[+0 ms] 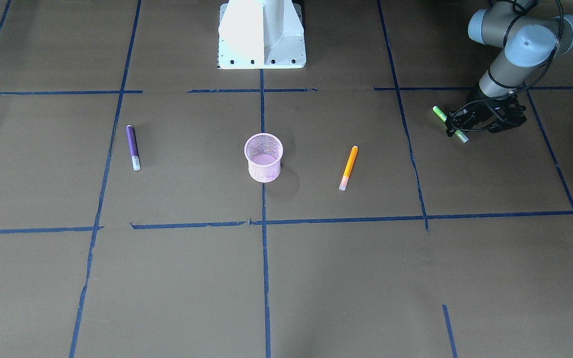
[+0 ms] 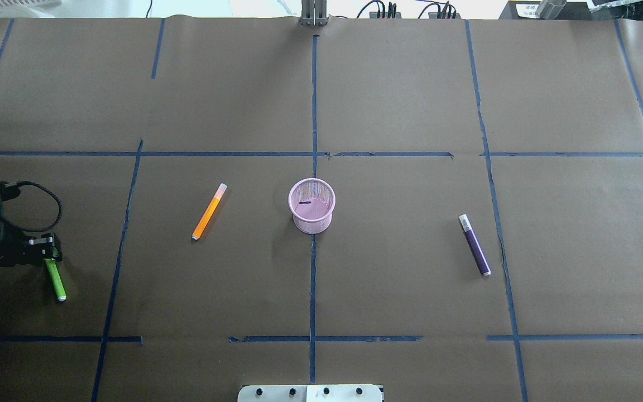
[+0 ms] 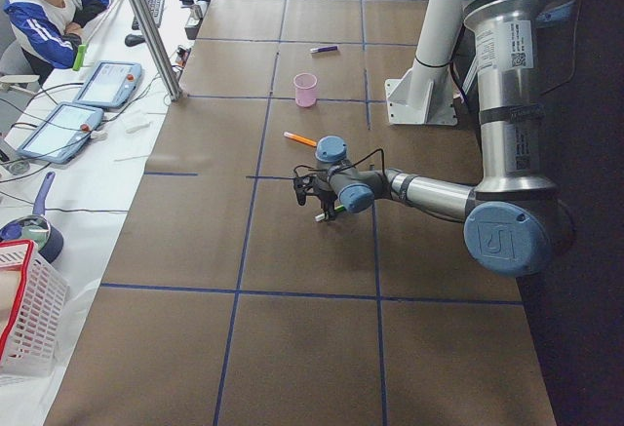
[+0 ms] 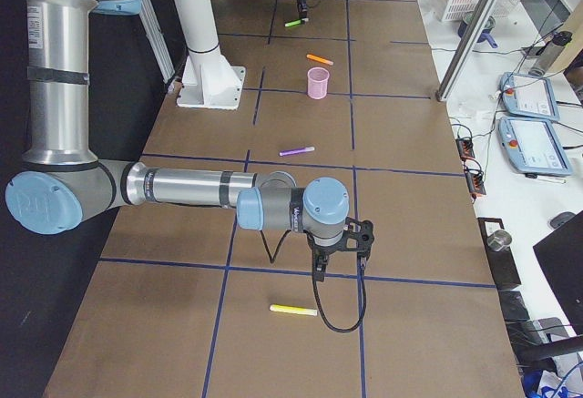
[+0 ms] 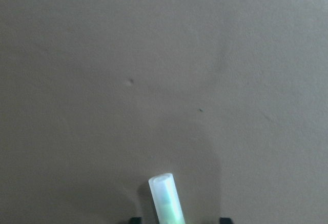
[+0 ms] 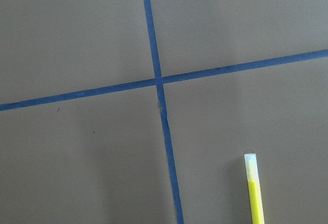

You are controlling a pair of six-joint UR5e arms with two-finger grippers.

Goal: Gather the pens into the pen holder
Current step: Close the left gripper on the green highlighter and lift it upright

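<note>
The green pen's pale end slants between the left gripper's fingers, so the robot should open wide, straighten the pen with the fingers and close on its body (image 1: 458,134) before lifting.
The pink mesh pen holder (image 1: 264,171) stands upright at the table's middle (image 2: 311,223). An orange pen (image 1: 348,167) lies on the robot's left of it, a purple pen (image 1: 133,146) on the robot's right. A green pen (image 1: 460,135) lies at the far left (image 2: 56,282). My left gripper (image 1: 454,127) is low over the green pen. In the left wrist view the pale end (image 5: 165,190) sits between two fingertips that stand apart from it. My right gripper (image 4: 342,239) shows only in the right side view. It is open.
A yellow pen (image 4: 293,310) lies beyond my right gripper, also in its wrist view (image 6: 254,188). The white robot base (image 1: 261,35) stands mid-table at the robot's edge. An operator (image 3: 49,7), tablets and a basket (image 3: 24,309) sit beside the table.
</note>
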